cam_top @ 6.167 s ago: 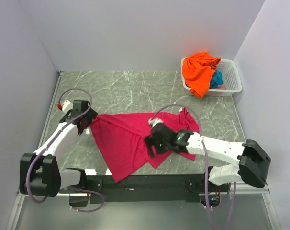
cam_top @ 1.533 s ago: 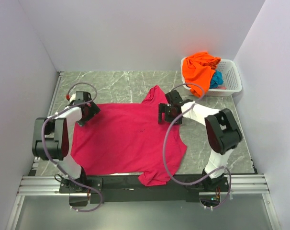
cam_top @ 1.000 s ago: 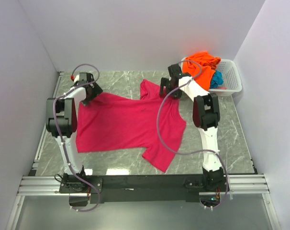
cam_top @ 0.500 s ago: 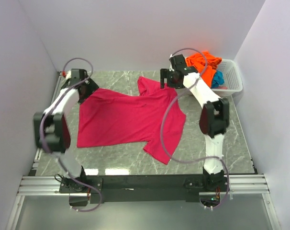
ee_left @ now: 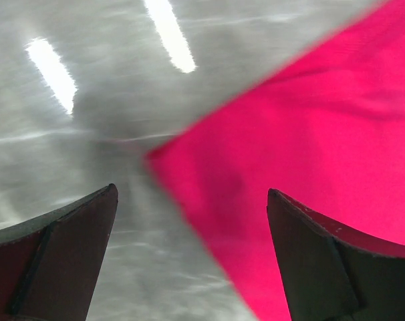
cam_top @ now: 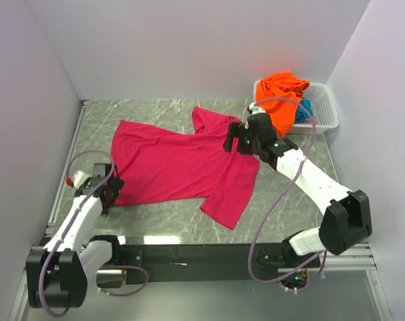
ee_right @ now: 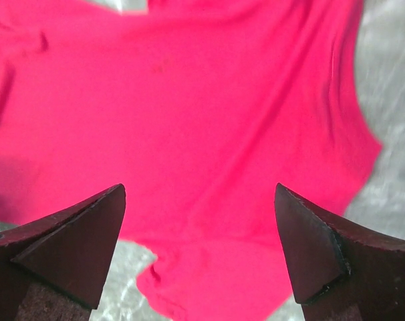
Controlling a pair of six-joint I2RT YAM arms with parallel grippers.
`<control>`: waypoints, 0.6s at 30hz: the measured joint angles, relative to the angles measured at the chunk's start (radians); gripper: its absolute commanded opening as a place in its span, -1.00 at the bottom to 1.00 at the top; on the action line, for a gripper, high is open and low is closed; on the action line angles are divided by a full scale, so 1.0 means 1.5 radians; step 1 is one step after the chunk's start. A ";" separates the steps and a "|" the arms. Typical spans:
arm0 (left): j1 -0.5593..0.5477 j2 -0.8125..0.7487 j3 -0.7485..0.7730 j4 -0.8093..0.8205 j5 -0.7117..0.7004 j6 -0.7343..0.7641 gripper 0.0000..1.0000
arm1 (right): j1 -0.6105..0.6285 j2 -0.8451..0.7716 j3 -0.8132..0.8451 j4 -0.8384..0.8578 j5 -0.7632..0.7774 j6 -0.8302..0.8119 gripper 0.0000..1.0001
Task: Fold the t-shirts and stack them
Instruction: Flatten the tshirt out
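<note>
Next, I close my right gripper on the magenta-pink t-shirt's front sleeve, at the sleeve's open edge (cam_top: pixel 226 223), near the corner closest to me.
A magenta-pink t-shirt (cam_top: pixel 182 164) lies spread flat on the marble table, one sleeve toward the back, one toward the front. My left gripper (cam_top: pixel 109 190) hangs open over the shirt's near-left corner (ee_left: pixel 289 154), gripping nothing. My right gripper (cam_top: pixel 234 142) is open above the shirt's right side (ee_right: pixel 189 100), with nothing between its fingers. An orange t-shirt (cam_top: pixel 283 90) spills over the rim of the basket. A teal-blue t-shirt (cam_top: pixel 303 110) lies beneath it.
The white lattice basket (cam_top: pixel 323 114) stands at the back right corner. Grey walls close the table (cam_top: pixel 156 110) on the left, back and right. Bare marble shows beside the shirt's corner (ee_left: pixel 75 134).
Both arms have drawn back from the far edge. The left went to the near-left corner, the right toward the shirt's right side. The shirt stays spread where it was laid.
</note>
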 measured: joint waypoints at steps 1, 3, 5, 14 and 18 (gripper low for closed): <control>0.004 -0.014 -0.020 -0.012 -0.004 -0.010 0.99 | 0.002 -0.009 -0.020 0.002 0.000 0.006 0.96; 0.015 -0.038 -0.048 -0.020 -0.015 -0.021 0.99 | 0.005 -0.020 -0.046 0.004 0.001 0.016 0.96; 0.028 -0.048 -0.059 -0.015 -0.023 -0.030 0.91 | 0.008 -0.030 -0.064 0.013 0.002 0.022 0.96; 0.071 0.064 -0.049 0.067 -0.027 -0.012 0.35 | 0.011 -0.081 -0.147 0.027 0.000 0.042 0.96; 0.087 0.108 -0.035 0.100 -0.026 0.002 -0.18 | 0.013 -0.098 -0.168 0.025 0.003 0.047 0.96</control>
